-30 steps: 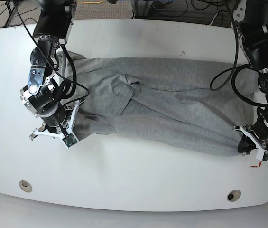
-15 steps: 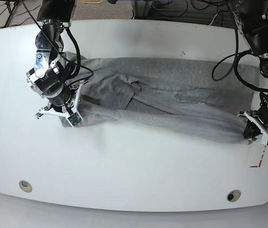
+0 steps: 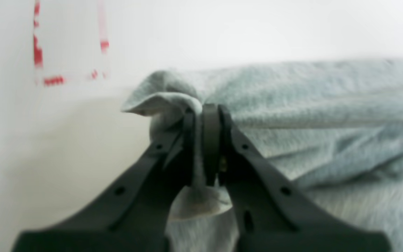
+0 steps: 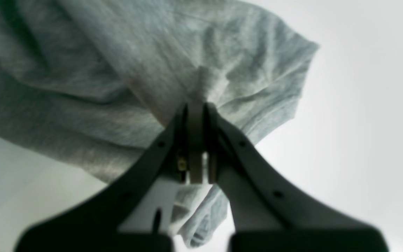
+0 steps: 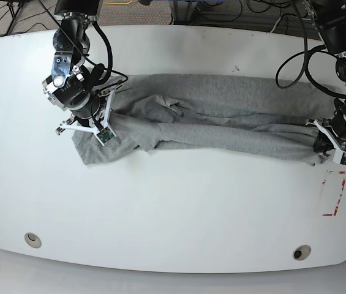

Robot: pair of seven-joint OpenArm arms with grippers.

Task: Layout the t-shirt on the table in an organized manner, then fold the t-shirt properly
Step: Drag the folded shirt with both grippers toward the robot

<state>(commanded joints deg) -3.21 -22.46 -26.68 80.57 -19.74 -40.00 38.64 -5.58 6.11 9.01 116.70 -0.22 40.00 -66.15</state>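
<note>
The t-shirt's corner is bunched in my left gripper, a fold poking past the fingers, so next I open and pinch nearer the t-shirt's front edge (image 3: 187, 77).
The grey t-shirt (image 5: 221, 122) lies stretched in a long narrow band across the white table (image 5: 173, 208), plain side up, no letters showing. My right gripper (image 5: 86, 125) is at the band's left end, shut on a fold of the cloth (image 4: 222, 70); in the right wrist view the gripper (image 4: 196, 108) pinches the fabric between its tips. My left gripper (image 5: 321, 142) is at the band's right end, shut on a bunched corner of the t-shirt (image 3: 292, 105); in the left wrist view the gripper (image 3: 203, 112) clamps it.
A red-and-white tape mark (image 5: 330, 193) lies on the table just in front of the left gripper; it also shows in the left wrist view (image 3: 47, 52). Two grommet holes (image 5: 33, 239) (image 5: 302, 252) sit near the front edge. Cables hang behind the table.
Both grippers have moved toward the table's far side with the cloth in them. The t-shirt's near edge has been drawn back, so the band is narrower and straighter.
</note>
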